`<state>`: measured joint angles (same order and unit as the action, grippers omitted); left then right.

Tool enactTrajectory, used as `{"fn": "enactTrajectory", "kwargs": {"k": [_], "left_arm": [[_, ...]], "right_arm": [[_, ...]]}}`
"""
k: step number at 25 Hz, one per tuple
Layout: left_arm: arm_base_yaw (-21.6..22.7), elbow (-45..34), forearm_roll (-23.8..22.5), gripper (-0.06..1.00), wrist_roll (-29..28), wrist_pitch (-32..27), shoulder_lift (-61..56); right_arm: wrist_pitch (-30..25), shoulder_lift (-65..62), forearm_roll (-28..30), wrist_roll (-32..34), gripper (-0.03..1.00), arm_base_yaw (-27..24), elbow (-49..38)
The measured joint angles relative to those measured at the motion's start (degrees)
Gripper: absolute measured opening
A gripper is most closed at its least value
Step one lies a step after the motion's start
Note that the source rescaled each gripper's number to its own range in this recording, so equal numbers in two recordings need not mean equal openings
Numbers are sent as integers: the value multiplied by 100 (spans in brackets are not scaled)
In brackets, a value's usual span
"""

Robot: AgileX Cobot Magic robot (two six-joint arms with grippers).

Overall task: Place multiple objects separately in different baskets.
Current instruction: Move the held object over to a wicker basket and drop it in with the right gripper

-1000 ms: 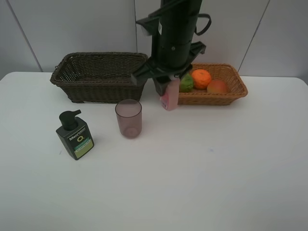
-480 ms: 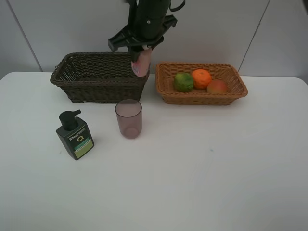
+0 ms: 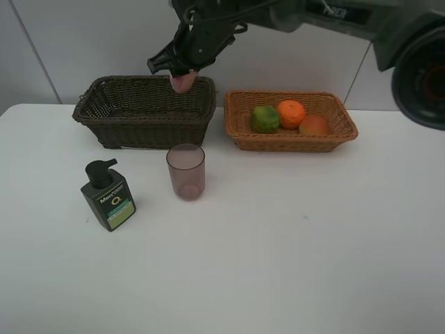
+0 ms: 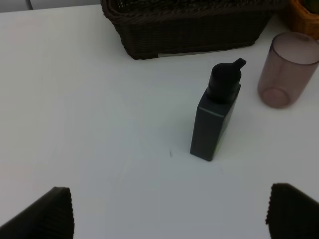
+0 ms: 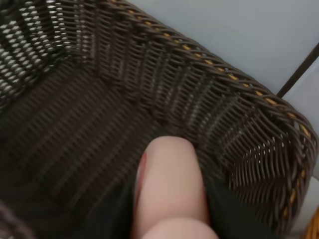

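Observation:
My right gripper will put the small pink bottle down in the dark brown basket's end point(image 3: 186, 115) point(image 5: 157, 214) next to the light tan basket.
My right gripper point(image 3: 182, 73) reaches across from the right and is shut on the small pink bottle point(image 3: 183, 83), holding it over the right end of the dark brown basket point(image 3: 142, 111). In the right wrist view the pink bottle point(image 5: 169, 189) hangs above the dark basket's woven floor point(image 5: 75, 124). The light tan basket point(image 3: 290, 132) holds the green fruit point(image 3: 265, 119), the orange point(image 3: 291, 113) and the red-yellow fruit point(image 3: 314, 125). The dark green pump bottle point(image 3: 108, 195) and the pink cup point(image 3: 185, 171) stand on the table. My left gripper point(image 4: 169, 211) is open, near the pump bottle point(image 4: 217, 117).
The white table point(image 3: 278, 243) ends at a grey wall behind the baskets. In the left wrist view the cup point(image 4: 288, 69) stands right of the pump bottle, with the dark basket point(image 4: 189, 25) behind both.
My right gripper has carried the pink bottle up and left, from in front of the tan basket to over the dark brown basket. The other things have not moved.

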<state>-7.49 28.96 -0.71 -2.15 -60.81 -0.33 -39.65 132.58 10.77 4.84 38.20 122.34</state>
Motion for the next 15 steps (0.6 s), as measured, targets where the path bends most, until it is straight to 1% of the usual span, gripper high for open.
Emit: {"fn": "enactTrajectory", "kwargs": {"k": [5, 9, 11, 15], "left_arm": [[0, 0, 0, 100, 0, 0, 0], [0, 0, 0, 100, 0, 0, 0], [0, 0, 0, 100, 0, 0, 0], [0, 0, 0, 100, 0, 0, 0]], "right_arm": [[651, 435, 5, 0, 0, -152, 0], [1148, 729, 5, 0, 0, -178, 0], [1256, 836, 0, 0, 0, -178, 0], [1296, 989, 0, 0, 0, -178, 0]]}}
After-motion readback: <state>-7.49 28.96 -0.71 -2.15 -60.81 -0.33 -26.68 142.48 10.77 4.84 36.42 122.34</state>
